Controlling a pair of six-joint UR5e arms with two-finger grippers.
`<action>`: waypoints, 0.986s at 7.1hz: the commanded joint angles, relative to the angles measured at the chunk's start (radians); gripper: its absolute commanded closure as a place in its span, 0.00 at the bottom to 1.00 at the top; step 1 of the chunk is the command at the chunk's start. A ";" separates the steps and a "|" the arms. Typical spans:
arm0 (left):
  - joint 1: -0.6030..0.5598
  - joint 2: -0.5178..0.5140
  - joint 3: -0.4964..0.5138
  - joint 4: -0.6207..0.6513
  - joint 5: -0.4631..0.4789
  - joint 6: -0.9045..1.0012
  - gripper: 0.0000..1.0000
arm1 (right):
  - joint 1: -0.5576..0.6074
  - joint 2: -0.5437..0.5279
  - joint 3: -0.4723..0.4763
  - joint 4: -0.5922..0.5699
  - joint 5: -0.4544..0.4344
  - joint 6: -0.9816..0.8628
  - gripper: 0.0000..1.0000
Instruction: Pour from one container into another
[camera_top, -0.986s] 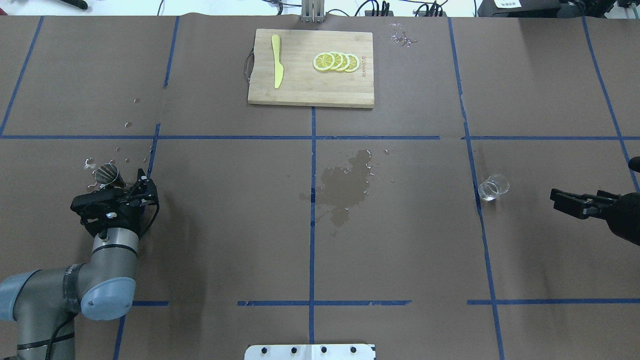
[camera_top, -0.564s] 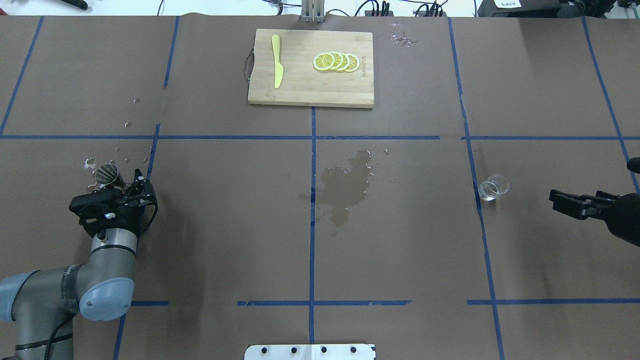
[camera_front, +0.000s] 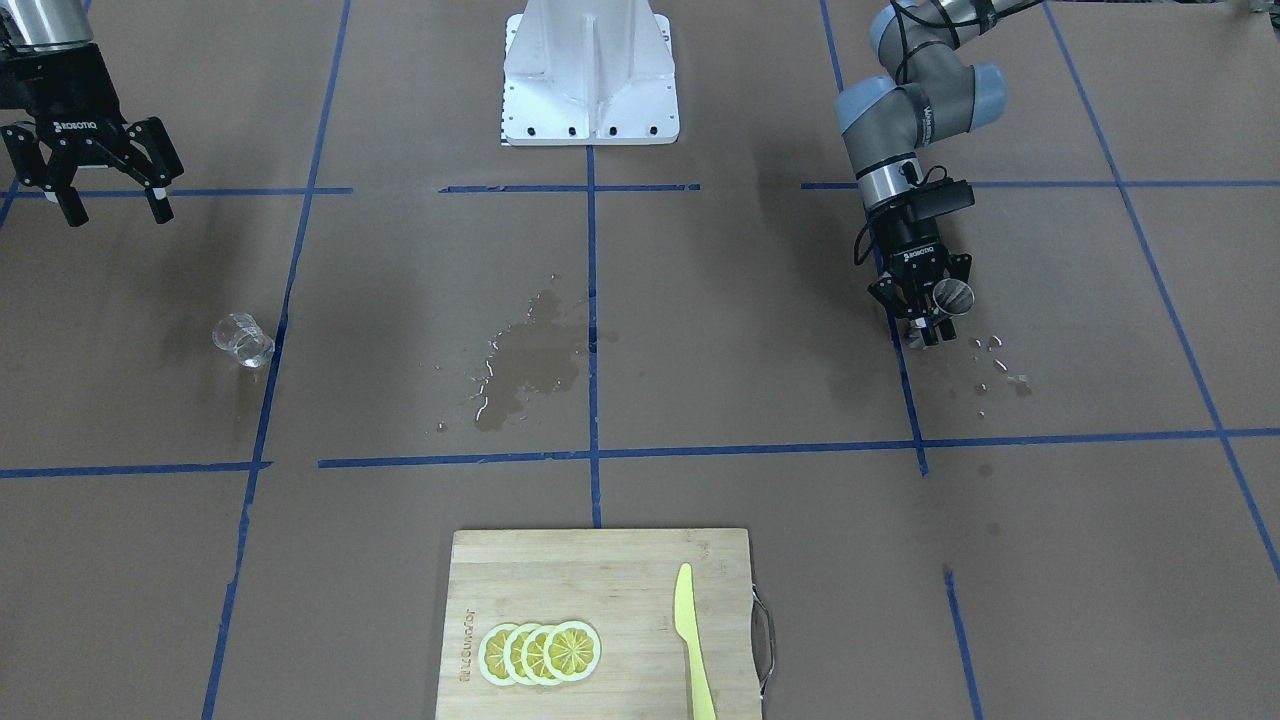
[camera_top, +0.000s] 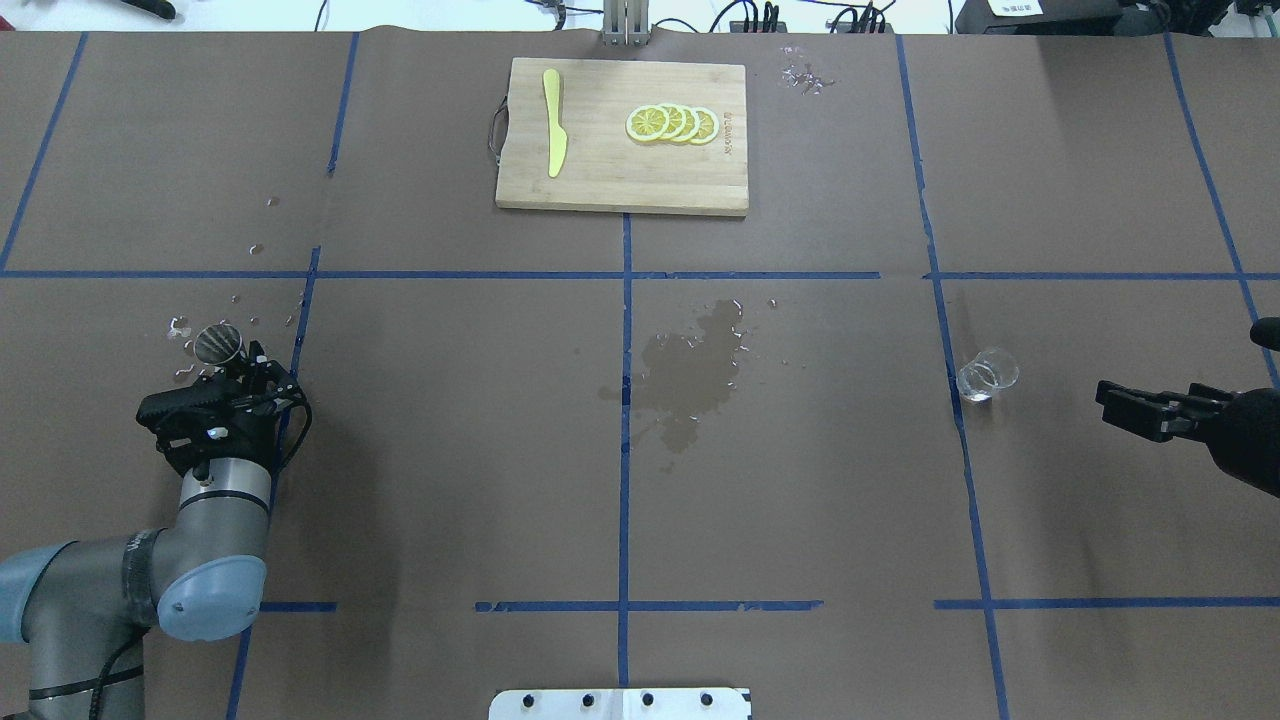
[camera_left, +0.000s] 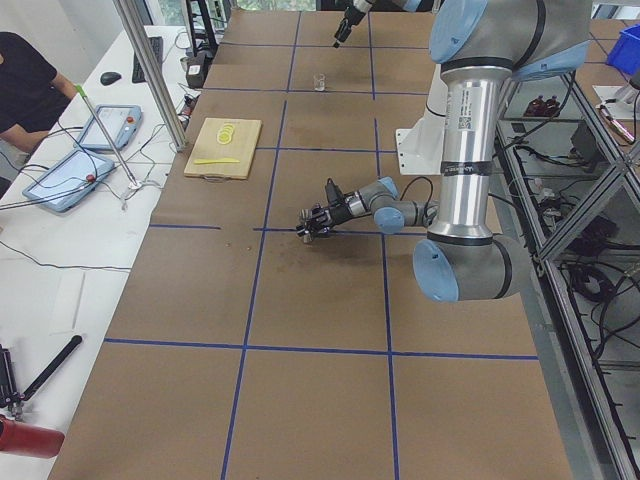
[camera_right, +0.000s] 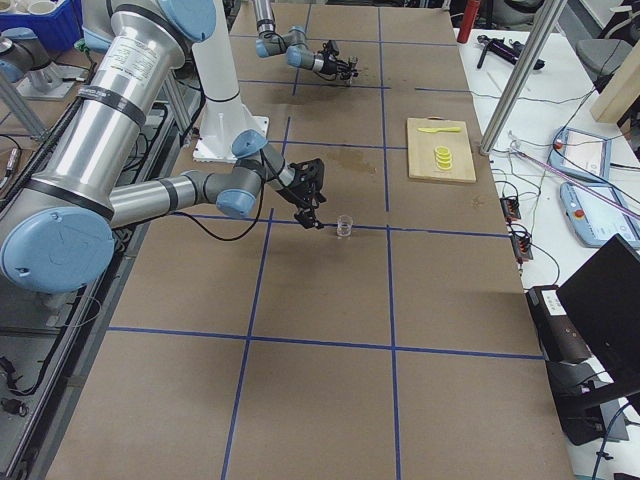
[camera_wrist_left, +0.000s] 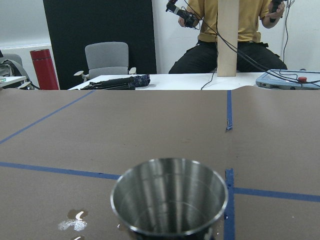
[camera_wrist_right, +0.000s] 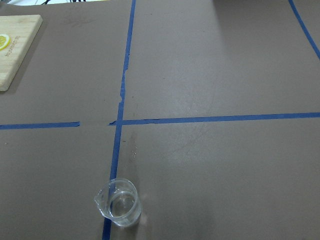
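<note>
The clear glass cup by the blue tape line is next for my right gripper, which should go there and close around the cup's sides (camera_front: 246, 341) (camera_wrist_right: 123, 204).
The metal jigger (camera_top: 218, 343) is standing near upright on the table at the left, and my left gripper (camera_top: 247, 366) is shut on its lower part. Its open mouth fills the bottom of the left wrist view as the jigger (camera_wrist_left: 169, 200), and it shows again as the jigger (camera_front: 952, 296) from the front. The clear glass cup (camera_top: 986, 375) stands on the table at the right, close to a blue tape line, and appears as the cup (camera_wrist_right: 120, 202) in the right wrist view. My right gripper (camera_top: 1104, 399) hangs open and empty, well to the right of the cup.
A wooden cutting board (camera_top: 620, 185) at the far centre carries a yellow knife (camera_top: 553, 122) and lemon slices (camera_top: 672, 123). A wet patch (camera_top: 690, 375) darkens the table's middle. Droplets (camera_top: 180, 325) lie beside the jigger. The white base plate (camera_top: 620, 703) sits at the near edge.
My left gripper has closed, which drew the fingers in on the jigger and shifted it only slightly. My right gripper has barely shifted.
</note>
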 joint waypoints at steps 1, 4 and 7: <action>-0.004 0.039 -0.112 -0.001 -0.004 0.037 1.00 | -0.044 0.001 -0.002 -0.001 -0.057 0.020 0.00; -0.006 0.039 -0.136 -0.212 -0.007 0.196 1.00 | -0.207 0.004 -0.055 0.002 -0.323 0.072 0.00; -0.036 0.035 -0.128 -0.407 -0.015 0.368 1.00 | -0.287 0.105 -0.141 0.009 -0.555 0.129 0.03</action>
